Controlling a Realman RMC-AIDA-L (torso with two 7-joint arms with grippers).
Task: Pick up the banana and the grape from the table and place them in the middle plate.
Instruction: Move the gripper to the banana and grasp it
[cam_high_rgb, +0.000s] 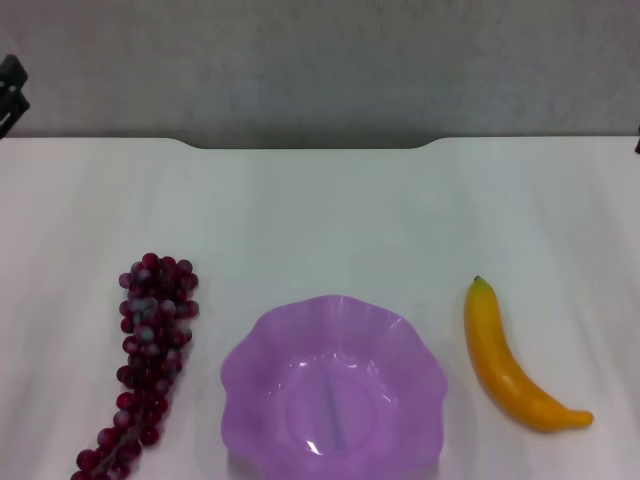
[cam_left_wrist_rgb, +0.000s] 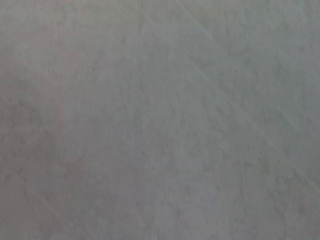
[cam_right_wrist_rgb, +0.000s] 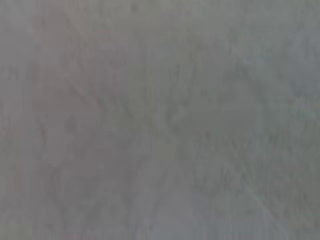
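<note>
My right gripper needs to go next to the yellow banana beside the purple plate and close across the banana's curved middle (cam_high_rgb: 502, 370).
In the head view the grape bunch (cam_high_rgb: 150, 358) lies on the white table (cam_high_rgb: 330, 210) at the near left, its thin end toward the front edge. The purple scalloped middle plate (cam_high_rgb: 410, 345) stands at the near centre and holds nothing. The yellow banana (cam_high_rgb: 508, 365) lies to the right of the plate, its green tip pointing away. A dark part of my left gripper (cam_high_rgb: 12, 92) shows at the far left edge, far from the grapes. A dark sliver of my right gripper (cam_high_rgb: 637, 146) shows at the far right edge. Both wrist views show only a plain grey surface.
The table's far edge has a shallow notch (cam_high_rgb: 310, 146), with a grey wall behind it. The plate sits close to the table's front edge, with gaps between it and each fruit.
</note>
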